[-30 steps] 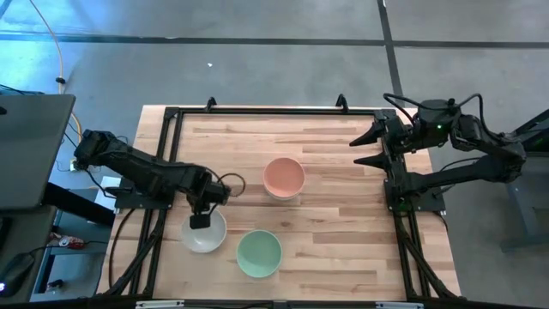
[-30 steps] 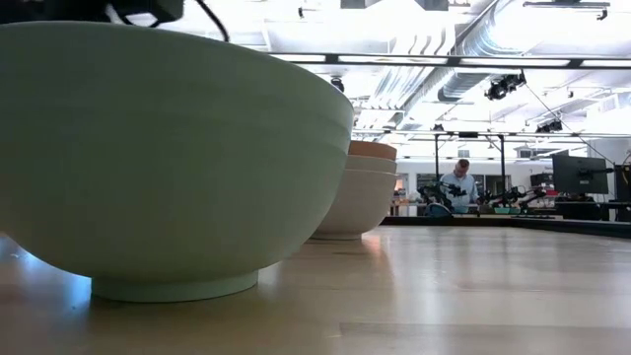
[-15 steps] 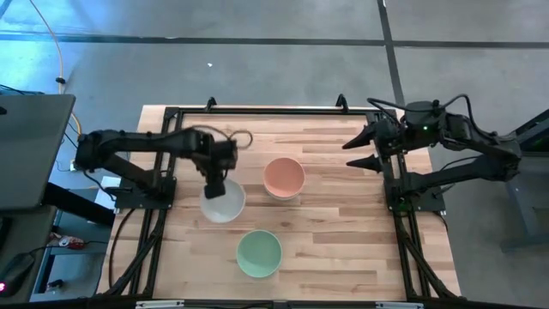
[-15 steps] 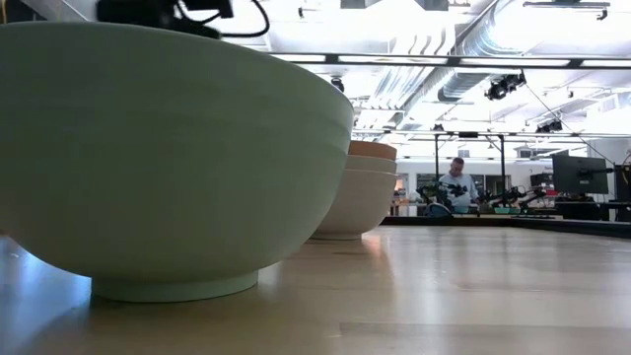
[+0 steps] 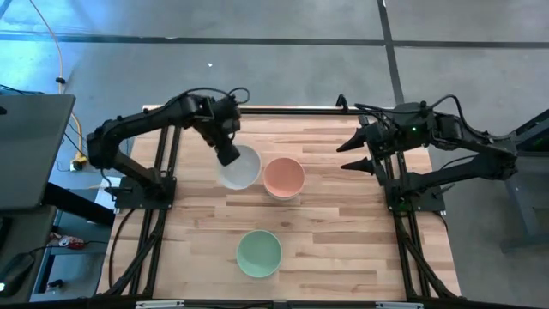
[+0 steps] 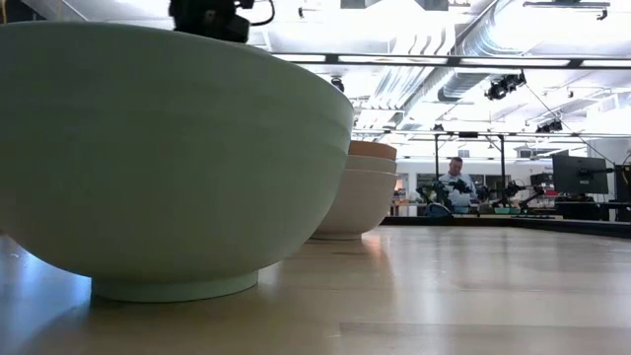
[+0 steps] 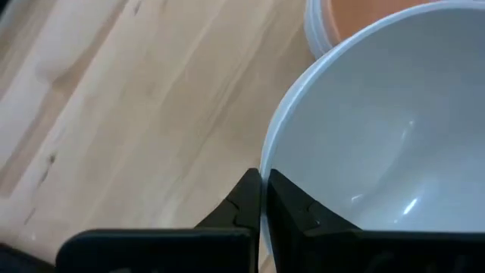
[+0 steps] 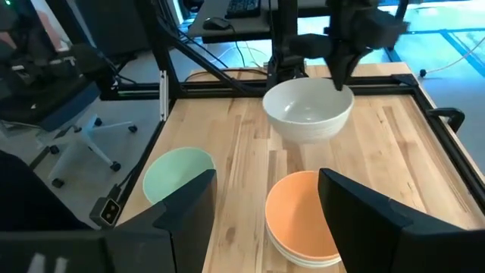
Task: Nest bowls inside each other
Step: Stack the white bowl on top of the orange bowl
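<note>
My left gripper has the white bowl, now carried just beside the salmon-orange bowl. It will let go of it inside the salmon-orange bowl (image 5: 286, 179).
My left gripper (image 5: 227, 155) is shut on a white bowl (image 5: 240, 167), carried just left of the salmon-orange bowl (image 5: 284, 177). In the low view the salmon bowl (image 6: 372, 151) sits nested in pale bowls (image 6: 360, 202). The mint green bowl (image 5: 259, 253) stands by itself on its foot near the near edge. It fills the low view (image 6: 168, 158) and hides the carried bowl there. My right gripper (image 5: 354, 154) hovers open by the table's right side, touching nothing. Its wrist view shows the white bowl (image 8: 307, 110) and the salmon stack (image 8: 303, 216). My left gripper pinches the white bowl's rim (image 7: 267, 171) on the side away from the salmon bowl, with one finger (image 7: 292, 208) inside the bowl and the other outside. The fingers come from above, slanting down. The bowl appears lifted clear of the table and roughly level (image 8: 307, 110).
A black frame (image 5: 274, 110) borders the wooden table top. Bare wood (image 5: 343, 232) lies on the right half and between the green bowl and the stack. A person (image 6: 455, 184) stands far off in the room behind, and chairs (image 8: 83, 129) stand beyond the table.
My left gripper has carried the white bowl from beside the green bowl at the near left, up and toward the far edge and right, until it is next to the salmon stack. My right gripper has shifted a little toward the table's left.
</note>
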